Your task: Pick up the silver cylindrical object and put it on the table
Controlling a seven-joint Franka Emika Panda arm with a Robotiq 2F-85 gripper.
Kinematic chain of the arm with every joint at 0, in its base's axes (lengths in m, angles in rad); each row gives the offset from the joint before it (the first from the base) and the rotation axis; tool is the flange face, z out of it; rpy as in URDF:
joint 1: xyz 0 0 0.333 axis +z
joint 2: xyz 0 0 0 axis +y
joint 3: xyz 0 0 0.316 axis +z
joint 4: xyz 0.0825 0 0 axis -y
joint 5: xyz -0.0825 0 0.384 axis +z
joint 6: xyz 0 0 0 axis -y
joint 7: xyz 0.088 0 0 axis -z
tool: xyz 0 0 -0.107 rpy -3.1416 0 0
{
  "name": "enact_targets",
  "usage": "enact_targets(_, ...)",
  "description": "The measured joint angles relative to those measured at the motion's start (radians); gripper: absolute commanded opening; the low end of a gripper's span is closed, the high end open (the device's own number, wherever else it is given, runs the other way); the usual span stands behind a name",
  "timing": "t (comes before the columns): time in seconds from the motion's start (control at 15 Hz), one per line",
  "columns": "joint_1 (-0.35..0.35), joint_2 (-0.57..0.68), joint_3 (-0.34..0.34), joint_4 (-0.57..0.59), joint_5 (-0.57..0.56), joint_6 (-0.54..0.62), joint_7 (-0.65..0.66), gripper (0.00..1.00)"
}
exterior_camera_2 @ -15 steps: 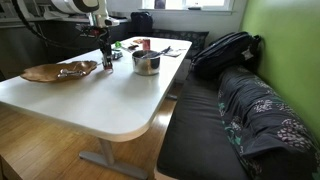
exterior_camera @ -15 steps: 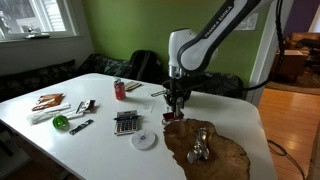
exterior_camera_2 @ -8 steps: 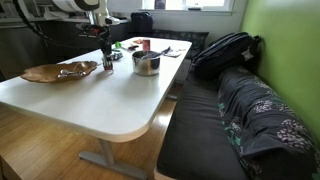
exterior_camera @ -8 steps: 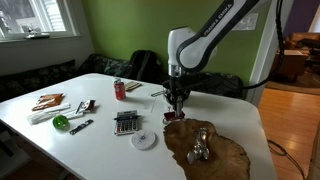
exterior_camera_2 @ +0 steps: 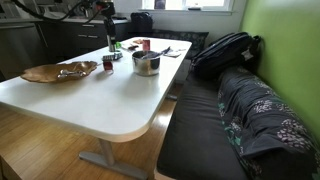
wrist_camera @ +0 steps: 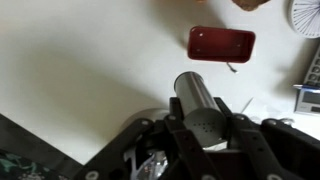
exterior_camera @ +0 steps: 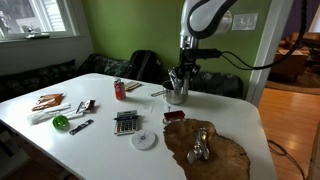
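Observation:
My gripper needs to let go of the silver cylindrical object beside the silver pot, near the white table's edge (exterior_camera: 195, 90) (wrist_camera: 85, 139) by the green wall.
My gripper (wrist_camera: 203, 125) is shut on the silver cylindrical object (wrist_camera: 197, 95), a metal shaker with small holes in its end. In both exterior views the gripper (exterior_camera: 180, 76) (exterior_camera_2: 108, 36) hangs well above the white table (exterior_camera: 100, 150) (exterior_camera_2: 100, 100). In the wrist view a small red dish (wrist_camera: 221, 43) lies on the table (wrist_camera: 90, 60) beyond the shaker. The shaker itself is visible in both exterior views as a small silver cylinder.
A silver pot (exterior_camera: 178, 94) (exterior_camera_2: 146, 63) stands near the gripper. The red dish (exterior_camera: 173, 116) lies by a brown wood slab (exterior_camera: 225, 155) (exterior_camera_2: 55, 72). A red can (exterior_camera: 119, 89), a calculator (exterior_camera: 126, 122) and a white disc (exterior_camera: 145, 139) lie nearby.
The gripper has risen from just above the red dish and moved back toward the silver pot, with the shaker in it.

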Motion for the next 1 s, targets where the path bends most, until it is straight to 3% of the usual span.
enact_targets(0.2,-0.053,-0.062,-0.059,-0.104,-0.001,-0.017,0.047,0.11)
enact_targets(0.27,-0.073,-0.075,-0.080,-0.145,-0.002,-0.010,0.062,0.36)
enact_targets(0.53,-0.117,-0.107,-0.109,-0.243,-0.001,0.018,0.107,0.36)
enact_targets(0.6,-0.114,-0.111,-0.108,-0.245,-0.001,0.018,0.114,0.11)
enact_targets(0.73,-0.111,-0.115,-0.103,-0.247,-0.001,0.018,0.121,0.11)
enact_targets(1.0,-0.138,-0.067,-0.130,-0.176,-0.023,0.140,0.177,0.11)
